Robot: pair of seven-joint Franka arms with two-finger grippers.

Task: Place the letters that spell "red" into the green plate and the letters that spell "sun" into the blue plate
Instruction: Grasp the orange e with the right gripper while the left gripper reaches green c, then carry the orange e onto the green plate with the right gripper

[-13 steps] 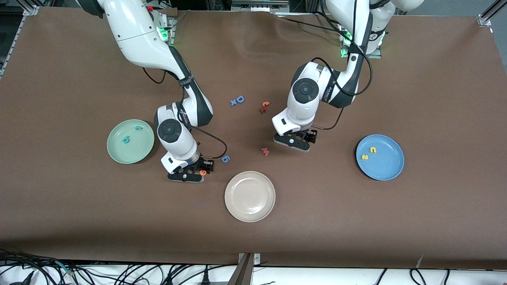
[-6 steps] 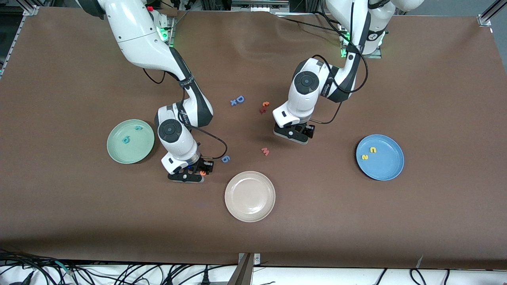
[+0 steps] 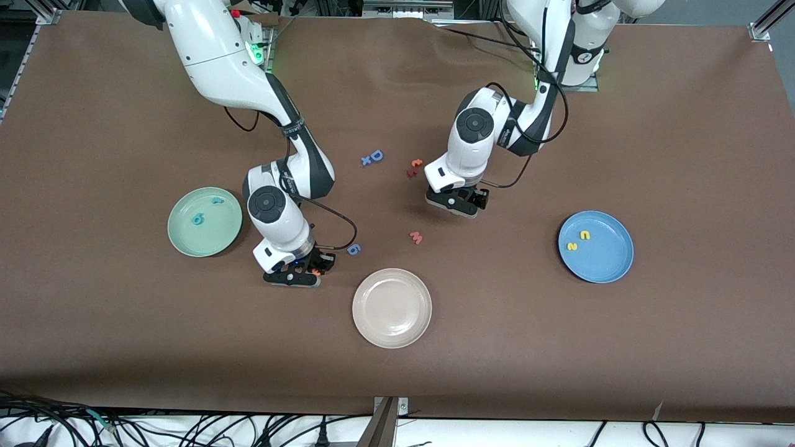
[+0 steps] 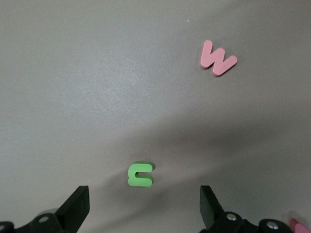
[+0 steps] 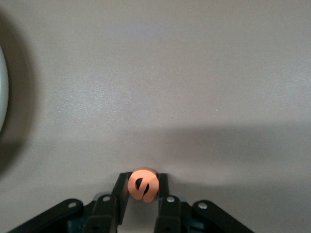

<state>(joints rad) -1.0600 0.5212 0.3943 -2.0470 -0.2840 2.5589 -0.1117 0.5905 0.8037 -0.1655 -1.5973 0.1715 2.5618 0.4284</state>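
Note:
Next, I let go of the orange e with my right gripper on the green plate (image 3: 206, 237), between the teal letters and the plate's front rim.
The orange e (image 5: 142, 185) lies flat between the fingers of my right gripper (image 5: 142, 180), which is shut on it low over the table between the green plate (image 3: 186, 239) and the cream plate. The green plate holds two teal letters (image 3: 197, 218). My left gripper (image 4: 143, 206) hangs open over the table's middle; the light green arch letter (image 4: 140, 174) lies flat just past its fingertips, untouched and hidden in the front view. The blue plate (image 3: 605, 261) holds two yellow letters (image 3: 584, 235).
A cream plate (image 3: 392, 307) sits nearest the front camera. A pink w (image 3: 416, 237) lies beside the left gripper (image 3: 458, 203), a blue round letter (image 3: 353, 249) beside the right gripper (image 3: 310, 270). A blue D (image 3: 376, 155) and small red-orange letters (image 3: 415, 166) lie toward the bases.
My right gripper's fingers have shut on the orange e. The left gripper, still open, has drifted toward the robots' bases, away from the pink w.

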